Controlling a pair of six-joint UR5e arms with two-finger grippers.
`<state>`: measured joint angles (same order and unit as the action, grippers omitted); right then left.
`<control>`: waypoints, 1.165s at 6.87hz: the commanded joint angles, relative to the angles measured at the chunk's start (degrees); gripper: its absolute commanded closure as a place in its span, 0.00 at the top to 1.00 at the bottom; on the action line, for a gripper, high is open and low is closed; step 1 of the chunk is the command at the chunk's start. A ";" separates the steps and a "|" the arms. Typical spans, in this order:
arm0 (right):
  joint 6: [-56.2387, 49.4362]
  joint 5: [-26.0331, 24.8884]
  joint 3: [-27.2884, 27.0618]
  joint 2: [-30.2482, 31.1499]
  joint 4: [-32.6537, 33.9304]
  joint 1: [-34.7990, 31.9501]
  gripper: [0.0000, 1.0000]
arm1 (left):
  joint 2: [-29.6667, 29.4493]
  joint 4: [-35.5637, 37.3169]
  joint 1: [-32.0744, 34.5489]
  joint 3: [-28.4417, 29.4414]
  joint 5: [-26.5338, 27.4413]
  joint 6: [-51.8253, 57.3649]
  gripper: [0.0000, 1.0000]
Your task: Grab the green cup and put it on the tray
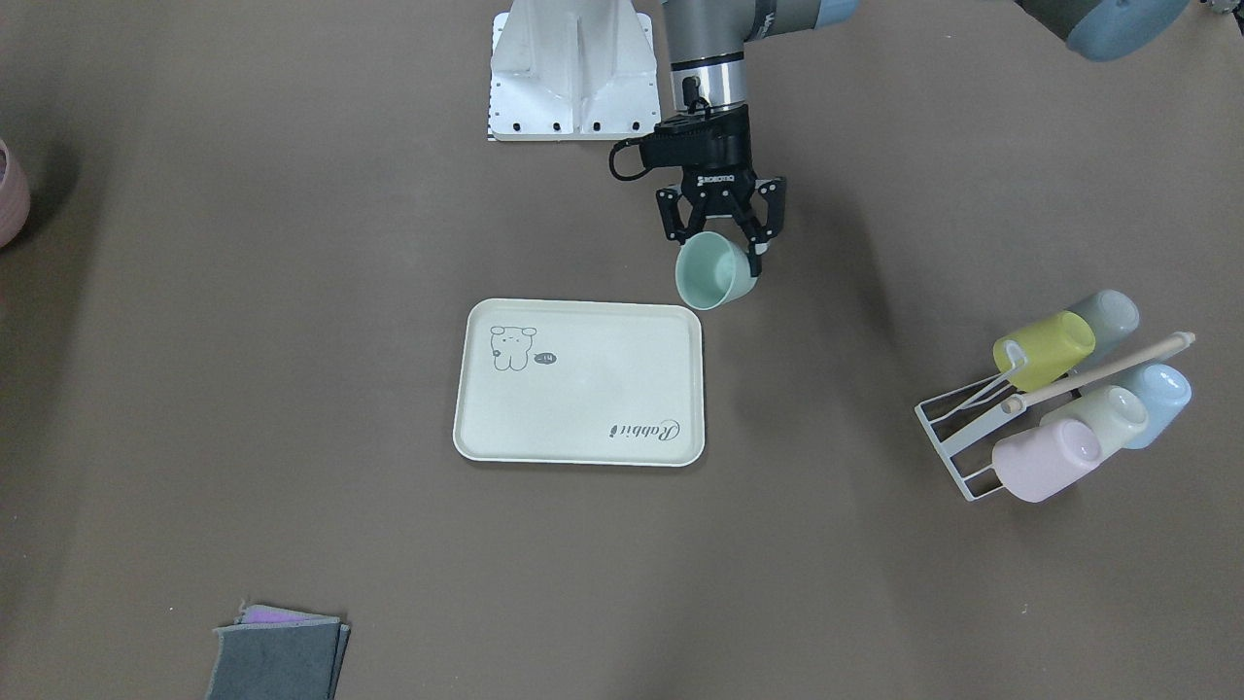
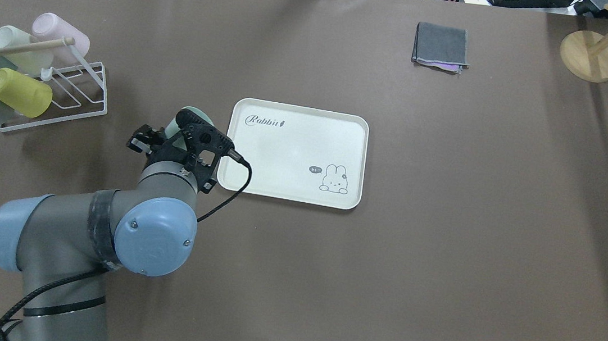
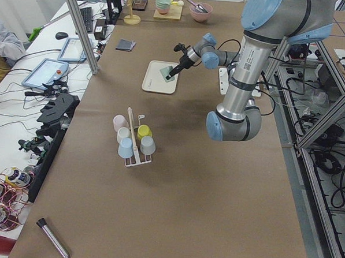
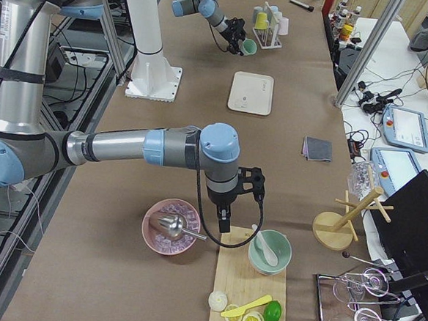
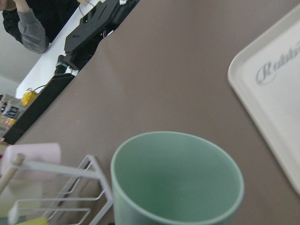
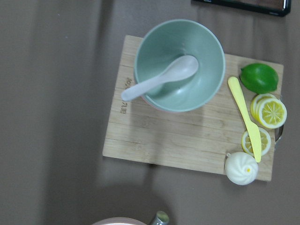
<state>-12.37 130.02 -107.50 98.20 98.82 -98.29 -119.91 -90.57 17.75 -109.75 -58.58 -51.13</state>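
The robot's left gripper will set the green cup down on the tray (image 1: 571,356) beside the small grey mark near the animal drawing.
My left gripper (image 1: 724,255) is shut on the green cup (image 1: 714,270), both fingers outside, on opposite sides of it. It holds the cup tilted, mouth away from the robot, above the table just off the tray's (image 1: 583,384) corner nearest the robot's left. From overhead only the cup's edge (image 2: 192,113) shows past the gripper (image 2: 184,129). The left wrist view shows the cup's mouth (image 5: 178,178) and the tray's rim (image 5: 262,103). My right gripper (image 4: 224,224) hangs far off over a wooden board; I cannot tell its state.
A white wire rack (image 1: 957,437) with several cups lies on the robot's left side (image 2: 86,91). Folded grey cloths (image 1: 277,656) lie at the far edge. The board (image 6: 154,140) under the right arm carries a green bowl (image 6: 178,56), lemon slices and a lime.
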 commanded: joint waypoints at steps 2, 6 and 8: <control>-3.10 0.15 6.95 -0.03 0.50 -3.66 1.00 | -6.63 -31.01 -0.70 18.56 3.79 -0.72 0.18; -3.80 0.15 6.60 -0.12 0.23 -3.57 1.00 | -10.41 -38.44 -1.58 29.72 15.95 -14.21 0.15; -3.89 0.15 7.04 0.24 0.23 -3.57 1.00 | -12.62 -38.45 -1.67 35.47 15.78 -17.07 0.14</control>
<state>-16.24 130.16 -100.77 98.26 99.01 -101.87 -131.13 -128.87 16.13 -77.55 -42.90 -66.67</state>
